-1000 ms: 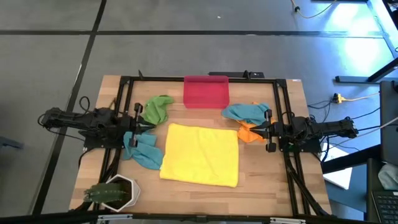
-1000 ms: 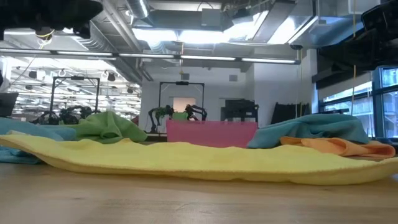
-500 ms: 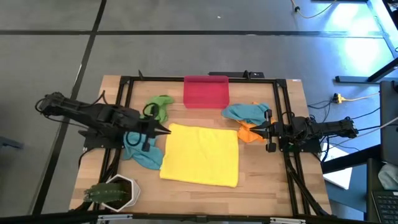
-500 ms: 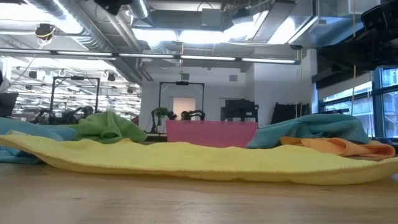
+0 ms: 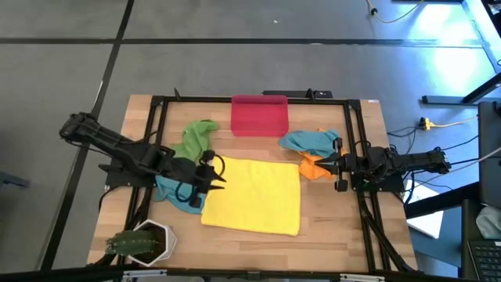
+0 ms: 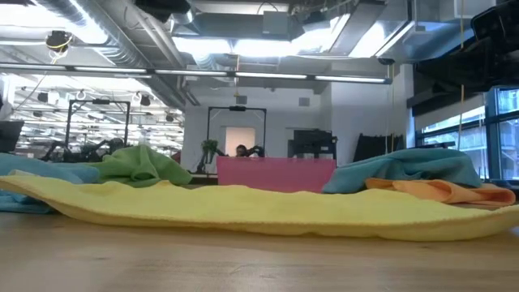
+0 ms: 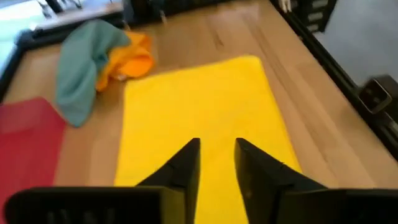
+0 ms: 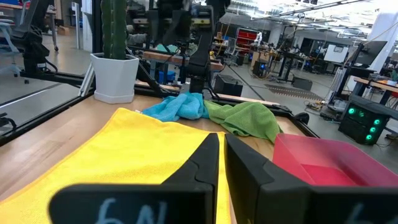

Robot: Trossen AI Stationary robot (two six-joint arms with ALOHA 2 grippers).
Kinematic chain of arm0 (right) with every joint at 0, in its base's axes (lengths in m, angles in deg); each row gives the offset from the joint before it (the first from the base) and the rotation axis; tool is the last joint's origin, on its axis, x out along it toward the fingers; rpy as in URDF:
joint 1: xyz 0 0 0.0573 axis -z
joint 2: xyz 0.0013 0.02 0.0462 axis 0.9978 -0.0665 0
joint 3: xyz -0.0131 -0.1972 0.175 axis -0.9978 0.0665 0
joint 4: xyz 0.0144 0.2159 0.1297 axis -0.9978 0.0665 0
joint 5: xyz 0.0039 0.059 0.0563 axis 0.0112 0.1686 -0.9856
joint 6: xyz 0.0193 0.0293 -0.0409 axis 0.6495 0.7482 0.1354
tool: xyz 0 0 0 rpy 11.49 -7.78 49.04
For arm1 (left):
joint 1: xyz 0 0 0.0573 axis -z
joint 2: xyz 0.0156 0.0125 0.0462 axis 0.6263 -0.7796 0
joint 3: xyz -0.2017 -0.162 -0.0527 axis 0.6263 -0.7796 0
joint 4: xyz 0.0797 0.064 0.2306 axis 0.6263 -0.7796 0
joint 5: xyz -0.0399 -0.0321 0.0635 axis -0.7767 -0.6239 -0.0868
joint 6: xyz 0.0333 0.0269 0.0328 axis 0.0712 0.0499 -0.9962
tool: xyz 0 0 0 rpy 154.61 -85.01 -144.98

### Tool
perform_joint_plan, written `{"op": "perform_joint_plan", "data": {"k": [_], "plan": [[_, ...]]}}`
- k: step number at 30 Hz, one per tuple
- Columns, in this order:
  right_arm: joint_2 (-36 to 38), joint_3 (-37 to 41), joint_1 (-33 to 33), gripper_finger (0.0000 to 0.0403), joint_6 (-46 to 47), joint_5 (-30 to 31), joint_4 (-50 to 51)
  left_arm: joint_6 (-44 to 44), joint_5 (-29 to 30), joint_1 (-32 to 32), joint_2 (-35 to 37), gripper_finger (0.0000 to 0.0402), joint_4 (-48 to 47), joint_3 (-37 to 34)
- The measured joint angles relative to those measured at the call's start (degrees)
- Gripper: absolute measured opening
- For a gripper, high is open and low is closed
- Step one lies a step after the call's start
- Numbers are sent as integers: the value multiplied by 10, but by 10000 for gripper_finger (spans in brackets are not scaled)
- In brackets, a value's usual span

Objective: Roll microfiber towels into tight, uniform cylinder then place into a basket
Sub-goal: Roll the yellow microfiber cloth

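The robot's left gripper needs to close on the near corner (image 5: 203, 223) of the yellow towel, the corner that is closest to the white hexagonal pot.
A yellow towel (image 5: 252, 196) lies spread flat on the middle of the table. A green towel (image 5: 197, 137) and a teal towel (image 5: 178, 192) lie crumpled at its left. Another teal towel (image 5: 309, 141) and an orange one (image 5: 313, 167) lie crumpled at its right. The red-pink basket (image 5: 259, 115) stands at the far edge. My left gripper (image 7: 217, 149) hovers open above the yellow towel's left edge (image 5: 210, 192), slanting down. My right gripper (image 8: 222, 146) waits shut at the table's right, beside the orange towel.
A white hexagonal pot with a plant (image 5: 145, 241) stands at the near left corner. A black frame (image 5: 160, 110) runs around the work area. Bare wood shows in front of the yellow towel's near edge (image 6: 259, 259).
My left gripper has swung from its place at the table's left toward the right, past the teal towel. It has come over the yellow towel's left edge and tipped downward. Its fingers now stand apart. The towels have not moved.
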Motion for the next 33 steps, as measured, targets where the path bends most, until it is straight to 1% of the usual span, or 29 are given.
{"op": "perform_joint_plan", "data": {"k": [3, 5, 11, 14, 16, 20, 23, 29, 33], "plan": [[0, 0, 0, 29, 0, 0, 0, 26, 0, 17, -6, 124, -50, 24], [0, 0, 0, 29, 0, 0, 0, 46, 0, 31, -6, 134, -80, 31], [0, 0, 0, 29, 0, 0, 0, 109, 0, 91, -11, 134, -128, 32], [0, 0, 0, 29, 0, 0, 0, 163, 2, 139, -46, 134, -103, 32], [0, 0, 0, 29, 0, 0, 0, 172, 2, 169, -87, 133, -106, 40], [0, 0, 0, 29, 0, 0, 0, 184, 14, 195, -167, 133, -171, 75], [0, 0, 0, 29, 0, 0, 0, 205, 4, 200, -208, 133, -203, 98], [0, 0, 0, 29, 0, 0, 0, 218, -4, 218, -242, 133, -201, 113], [0, 0, 0, 29, 0, 0, 0, 238, 13, 223, -257, 133, -196, 113]]}}
